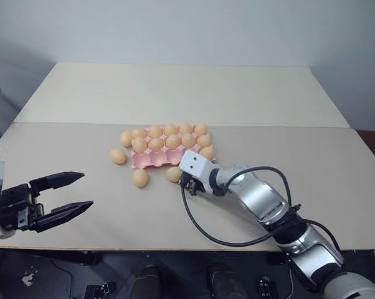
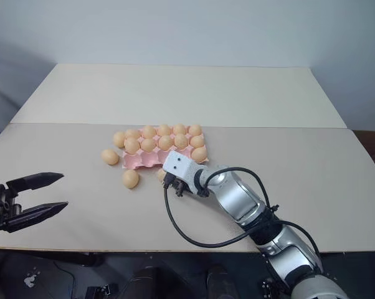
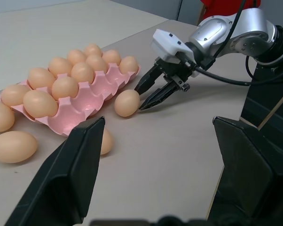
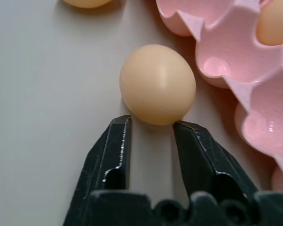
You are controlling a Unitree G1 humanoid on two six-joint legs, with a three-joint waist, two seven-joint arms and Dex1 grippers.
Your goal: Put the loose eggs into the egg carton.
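Observation:
My right gripper's fingertips are touching only the near end of the loose egg, so next I open them, reach further forward and close around the egg's middle (image 4: 158,84) before I lift.
The pink egg carton (image 1: 151,161) lies mid-table with eggs in its two far rows; the cups of its near row (image 3: 87,101) are bare but for an egg at the right end. Four loose eggs lie on the table beside it: two at its left end (image 1: 118,156), one further forward (image 1: 139,178), and one against its front edge (image 4: 158,84). My right gripper's fingertips are touching just the near end of that last egg. My left gripper (image 1: 86,190) hangs open and empty at the table's near left, well away from the eggs.
The table is two pale boards joined by a seam (image 1: 268,126) just behind the carton. A black cable (image 1: 200,227) loops off my right wrist over the table's near part. The front edge (image 1: 144,249) is close under both arms.

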